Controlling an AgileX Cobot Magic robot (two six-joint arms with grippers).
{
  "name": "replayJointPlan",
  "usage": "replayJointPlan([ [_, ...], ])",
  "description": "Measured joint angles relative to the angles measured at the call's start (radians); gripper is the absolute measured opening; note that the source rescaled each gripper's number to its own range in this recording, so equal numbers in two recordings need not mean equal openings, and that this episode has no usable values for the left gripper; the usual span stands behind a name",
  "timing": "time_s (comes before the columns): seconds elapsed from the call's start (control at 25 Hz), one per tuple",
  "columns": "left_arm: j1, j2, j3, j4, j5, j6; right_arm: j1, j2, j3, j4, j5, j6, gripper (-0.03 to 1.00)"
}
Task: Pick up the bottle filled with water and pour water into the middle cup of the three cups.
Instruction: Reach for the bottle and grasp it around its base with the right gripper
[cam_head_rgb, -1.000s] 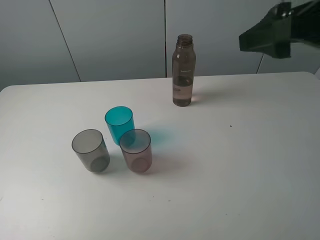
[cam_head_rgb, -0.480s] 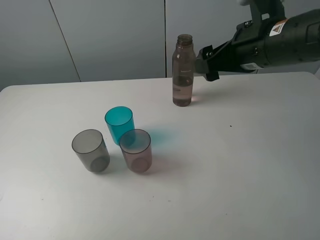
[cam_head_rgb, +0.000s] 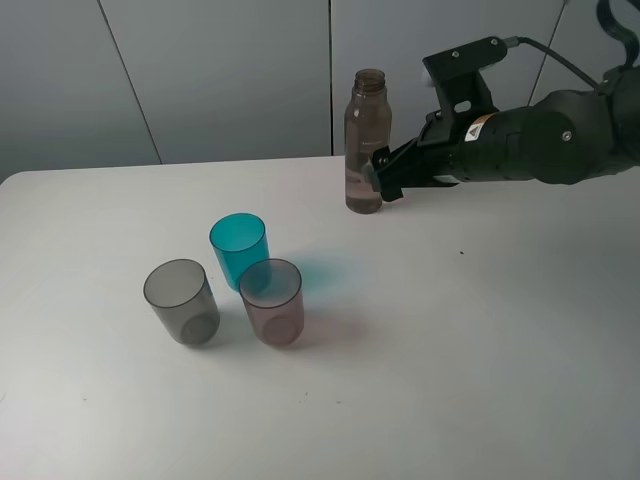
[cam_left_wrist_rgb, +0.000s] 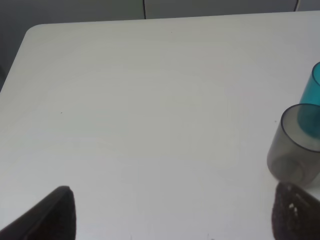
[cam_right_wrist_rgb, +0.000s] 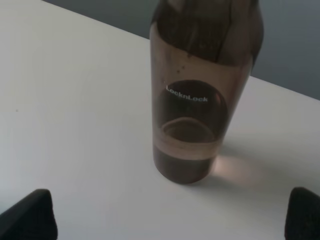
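Note:
I need to next move my right gripper to the middle of the bottle's body (cam_head_rgb: 366, 158) (cam_right_wrist_rgb: 196, 84), well below the bottle's open neck, and close it there.
The bottle (cam_head_rgb: 367, 140) stands upright at the back of the white table (cam_head_rgb: 480, 330), uncapped, with water low inside; it stands in the upper middle of the right wrist view (cam_right_wrist_rgb: 200, 100). My right gripper (cam_head_rgb: 384, 178) is open just to the right of the bottle's lower body, its fingertips (cam_right_wrist_rgb: 27, 215) wide apart and short of the bottle. The teal middle cup (cam_head_rgb: 238, 248) stands front left, with the smoky grey cup (cam_head_rgb: 180, 300) and the pinkish-mauve cup (cam_head_rgb: 272, 300) in front of it. My left gripper (cam_left_wrist_rgb: 175, 220) is open over bare table, left of the grey cup (cam_left_wrist_rgb: 295, 152) and teal cup (cam_left_wrist_rgb: 312, 95).
A grey panelled wall (cam_head_rgb: 220, 80) runs behind the table's back edge. The three cups stand close together, the mauve one almost touching the teal one. My left arm is out of the exterior high view.
My right arm has swung in from the upper right, moving left and down, and its open gripper now sits beside the bottle's lower body. Bottle and cups have not moved.

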Motion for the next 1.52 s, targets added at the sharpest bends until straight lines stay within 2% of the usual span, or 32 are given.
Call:
replayJointPlan([
  [0.2,0.0,0.0,0.0,0.0,0.0,0.0,0.0,0.092,0.0,0.0,-0.117,0.008,0.97],
  [0.44,0.0,0.0,0.0,0.0,0.0,0.0,0.0,0.194,0.0,-0.025,-0.335,0.105,0.97],
  [0.72,0.0,0.0,0.0,0.0,0.0,0.0,0.0,0.297,-0.001,-0.059,-0.513,0.147,0.97],
  [1.0,0.0,0.0,0.0,0.0,0.0,0.004,0.0,0.365,-0.032,-0.07,-0.554,0.149,0.97],
  [1.52,0.0,0.0,0.0,0.0,0.0,0.002,-0.006,0.431,-0.137,-0.047,-0.57,0.149,0.97],
])
